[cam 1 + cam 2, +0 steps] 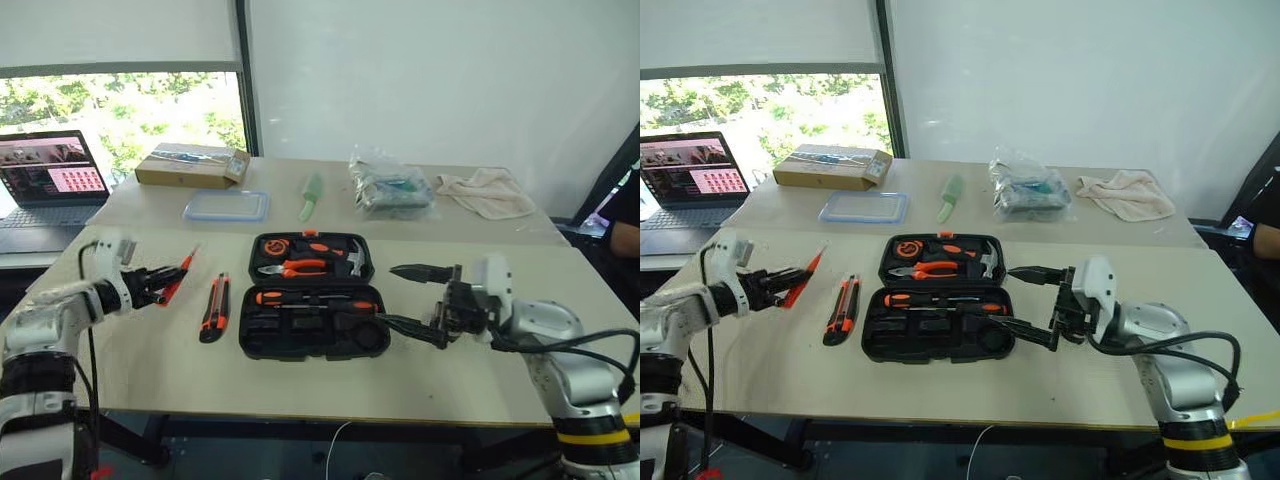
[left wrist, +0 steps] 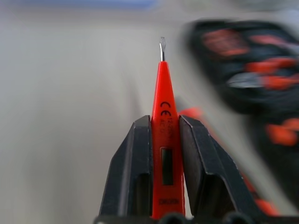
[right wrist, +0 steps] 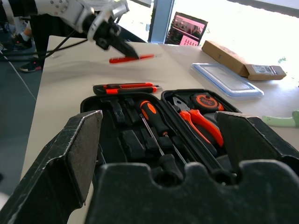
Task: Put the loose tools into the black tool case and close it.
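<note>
I should release the orange tester screwdriver from my left gripper in the case's near half (image 1: 283,315), next to the orange-and-black screwdriver.
The black tool case (image 1: 300,342) lies open mid-table, with an orange-and-black screwdriver (image 1: 310,299) in its near half. Pliers, a tape measure and a hammer sit in its far half. My left gripper (image 1: 160,283) hovers left of the case, shut on the small orange tester screwdriver (image 2: 164,135), whose metal tip points past the fingers. Between that hand and the case, an orange-black utility knife (image 1: 213,308) rests on the table. My right gripper (image 1: 410,298) is open at the case's right edge, pointing left, with nothing between its fingers.
A laptop (image 1: 50,180) stands on a separate surface left of the tables, and on the far table are a cardboard box (image 1: 190,165), a clear blue-rimmed container (image 1: 226,206), a green object (image 1: 311,195), a plastic bag (image 1: 390,187) and a cloth (image 1: 487,192). A person's arm (image 1: 625,235) shows at the right edge.
</note>
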`<move>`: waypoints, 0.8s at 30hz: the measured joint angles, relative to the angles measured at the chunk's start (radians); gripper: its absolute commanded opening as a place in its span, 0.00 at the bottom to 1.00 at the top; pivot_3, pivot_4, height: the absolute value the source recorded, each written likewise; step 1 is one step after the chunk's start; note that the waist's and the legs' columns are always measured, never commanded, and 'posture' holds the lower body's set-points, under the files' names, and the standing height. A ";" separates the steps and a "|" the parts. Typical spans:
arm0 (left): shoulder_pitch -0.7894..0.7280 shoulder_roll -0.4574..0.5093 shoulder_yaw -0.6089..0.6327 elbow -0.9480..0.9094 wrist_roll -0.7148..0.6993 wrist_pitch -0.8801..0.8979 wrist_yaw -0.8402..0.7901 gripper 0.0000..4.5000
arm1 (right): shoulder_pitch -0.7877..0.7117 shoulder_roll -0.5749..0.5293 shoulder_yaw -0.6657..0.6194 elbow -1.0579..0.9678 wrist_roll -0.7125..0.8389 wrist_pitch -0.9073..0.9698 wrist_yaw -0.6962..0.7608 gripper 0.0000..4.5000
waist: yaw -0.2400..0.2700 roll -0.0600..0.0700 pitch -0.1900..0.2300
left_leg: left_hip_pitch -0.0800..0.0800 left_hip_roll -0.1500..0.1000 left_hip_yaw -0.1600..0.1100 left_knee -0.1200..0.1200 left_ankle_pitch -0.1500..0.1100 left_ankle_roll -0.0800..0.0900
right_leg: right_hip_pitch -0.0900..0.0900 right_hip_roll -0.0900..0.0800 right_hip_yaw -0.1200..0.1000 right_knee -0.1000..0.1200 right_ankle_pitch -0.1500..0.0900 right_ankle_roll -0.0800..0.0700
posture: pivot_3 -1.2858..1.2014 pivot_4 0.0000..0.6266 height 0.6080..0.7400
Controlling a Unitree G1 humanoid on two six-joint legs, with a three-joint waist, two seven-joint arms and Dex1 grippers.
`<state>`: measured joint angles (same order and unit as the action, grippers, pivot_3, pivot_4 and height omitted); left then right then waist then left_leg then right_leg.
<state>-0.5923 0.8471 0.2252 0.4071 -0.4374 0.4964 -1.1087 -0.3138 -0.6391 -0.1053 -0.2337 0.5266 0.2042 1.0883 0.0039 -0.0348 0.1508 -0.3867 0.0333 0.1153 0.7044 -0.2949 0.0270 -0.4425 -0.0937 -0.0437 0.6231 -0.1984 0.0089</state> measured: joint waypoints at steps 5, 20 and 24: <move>-0.046 0.006 -0.249 -0.167 0.072 -0.135 -0.277 0.09 | 0.066 -0.036 -0.037 -0.026 0.009 0.003 -0.001 1.00 | 0.013 0.000 0.000 | 0.001 -0.001 0.002 0.003 -0.001 0.002 | 0.003 0.000 0.000 -0.003 0.000 0.000 | 0.52 0.24 1.00; -0.247 -0.205 -0.597 0.000 0.446 -0.344 -0.219 0.09 | 0.155 -0.036 -0.051 -0.121 0.026 0.006 -0.068 1.00 | 0.007 -0.001 0.000 | 0.000 0.000 -0.004 0.009 -0.007 0.013 | 0.002 0.002 0.003 0.000 0.000 0.001 | 0.52 0.24 1.00; -0.270 -0.216 -0.603 0.025 0.474 -0.350 -0.227 0.09 | 0.170 -0.035 -0.052 -0.131 0.027 0.006 -0.086 1.00 | 0.007 -0.001 0.000 | 0.000 0.000 -0.004 0.010 -0.008 0.014 | 0.002 0.001 0.003 0.000 0.000 0.002 | 0.52 0.24 1.00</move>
<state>-0.8626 0.6314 -0.3778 0.4322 0.0369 0.1461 -1.3362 -0.1433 -0.6743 -0.1569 -0.3648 0.5534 0.2098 1.0020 0.0112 -0.0355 0.1513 -0.3865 0.0330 0.1117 0.7146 -0.3027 0.0408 -0.4402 -0.0924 -0.0409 0.6231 -0.1986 0.0108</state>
